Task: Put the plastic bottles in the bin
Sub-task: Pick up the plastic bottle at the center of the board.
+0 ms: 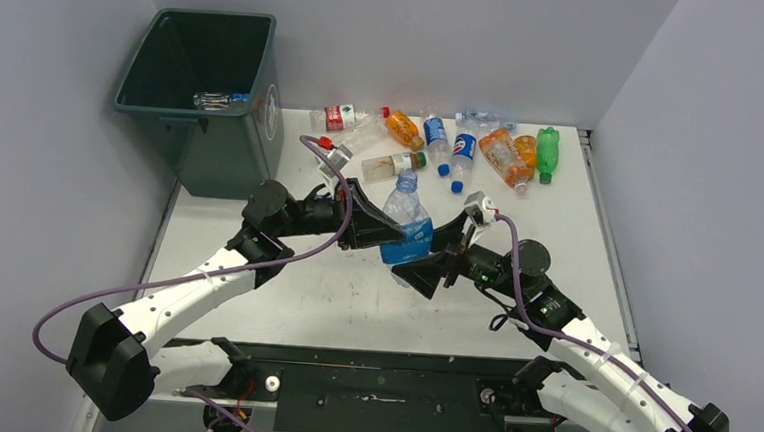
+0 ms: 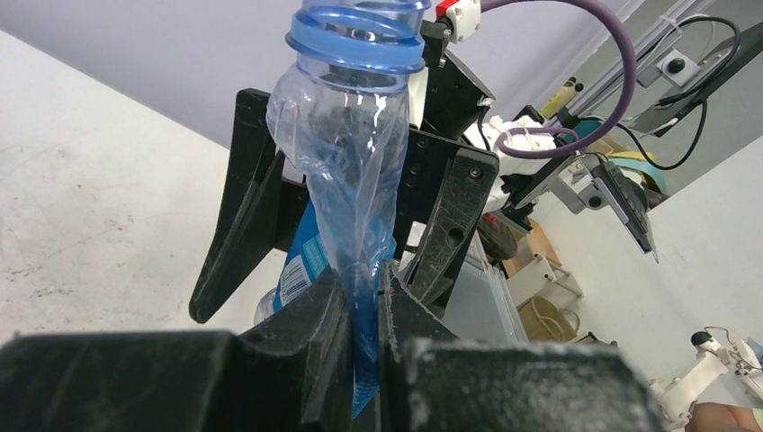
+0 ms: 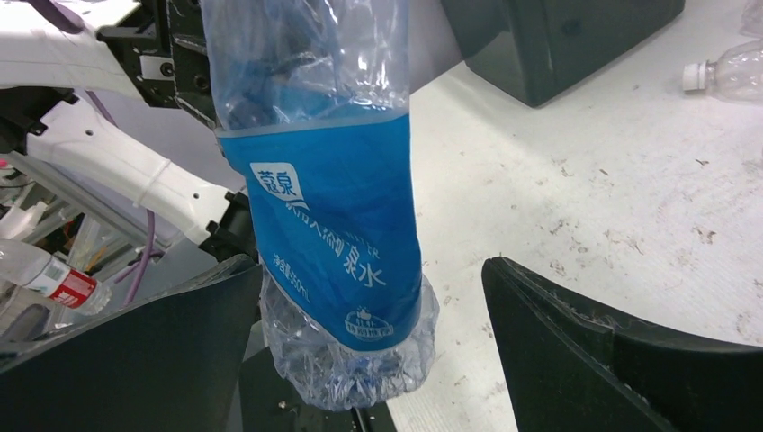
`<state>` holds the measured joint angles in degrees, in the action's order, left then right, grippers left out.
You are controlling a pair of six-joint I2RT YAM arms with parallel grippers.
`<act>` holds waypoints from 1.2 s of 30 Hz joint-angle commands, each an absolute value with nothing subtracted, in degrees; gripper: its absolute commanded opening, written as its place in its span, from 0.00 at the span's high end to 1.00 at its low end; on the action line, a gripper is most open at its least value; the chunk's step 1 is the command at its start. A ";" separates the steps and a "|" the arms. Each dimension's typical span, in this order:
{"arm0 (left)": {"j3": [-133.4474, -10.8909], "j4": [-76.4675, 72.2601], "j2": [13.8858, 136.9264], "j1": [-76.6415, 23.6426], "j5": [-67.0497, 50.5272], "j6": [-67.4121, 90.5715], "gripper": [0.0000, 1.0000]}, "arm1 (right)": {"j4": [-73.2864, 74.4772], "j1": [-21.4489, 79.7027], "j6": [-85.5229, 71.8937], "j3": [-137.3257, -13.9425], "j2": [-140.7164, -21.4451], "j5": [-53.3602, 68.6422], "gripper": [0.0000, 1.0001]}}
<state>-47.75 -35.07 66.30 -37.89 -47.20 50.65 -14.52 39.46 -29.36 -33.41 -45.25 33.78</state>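
Observation:
My left gripper pinches the bottle's flattened side, so my right gripper should hold its lower end while my left gripper takes the neck (image 1: pixel 407 182) for the bin.
A crushed clear plastic bottle (image 1: pixel 408 223) with a blue label and no cap hangs upright over the middle of the table. My left gripper (image 1: pixel 382 226) is shut on its flattened side; the left wrist view shows the bottle (image 2: pixel 351 180) pinched flat in the left gripper (image 2: pixel 364 288). My right gripper (image 1: pixel 435 264) stands open around the bottle's lower end. In the right wrist view the bottle (image 3: pixel 328 225) hangs between the wide-apart jaws of the right gripper (image 3: pixel 371 270), clear of the right-hand one. The dark green bin (image 1: pixel 232 147) stands at the table's far left, with one bottle (image 1: pixel 220 99) inside.
Several more bottles lie along the table's back edge: a red-labelled one (image 1: pixel 339 116), an orange one (image 1: pixel 403 129), blue-labelled ones (image 1: pixel 437 139), a green one (image 1: pixel 547 151). Grey walls close in the table at the left, back and right. The table and a grey wall (image 3: pixel 558 45) show behind the right gripper in the left wrist view.

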 commanded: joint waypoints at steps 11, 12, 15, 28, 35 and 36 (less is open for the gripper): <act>-50.95 -42.47 66.17 -40.57 -44.62 52.88 0.89 | -21.83 41.04 -31.38 -32.21 -47.55 35.44 0.65; -50.91 -41.89 65.78 -40.56 -43.77 52.60 0.52 | -21.46 41.04 -31.03 -32.03 -47.02 35.03 0.69; -49.96 -38.08 63.06 -40.52 -38.76 48.65 0.03 | -19.00 41.10 -28.88 -31.83 -44.30 32.89 0.76; -61.37 -22.24 58.73 -40.43 -29.22 30.56 0.01 | -11.82 41.68 -21.39 -32.97 -40.17 28.22 0.82; -69.46 -6.16 61.90 -44.65 -27.01 16.25 0.12 | -11.07 42.16 -21.41 -34.02 -40.87 27.55 0.83; -69.95 -4.98 62.02 -45.52 -26.23 14.41 0.13 | -11.12 42.27 -21.52 -34.14 -40.87 27.51 0.83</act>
<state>-66.30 -14.35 61.56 -42.76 -28.16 25.15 -9.39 41.69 -22.48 -31.70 -40.88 28.47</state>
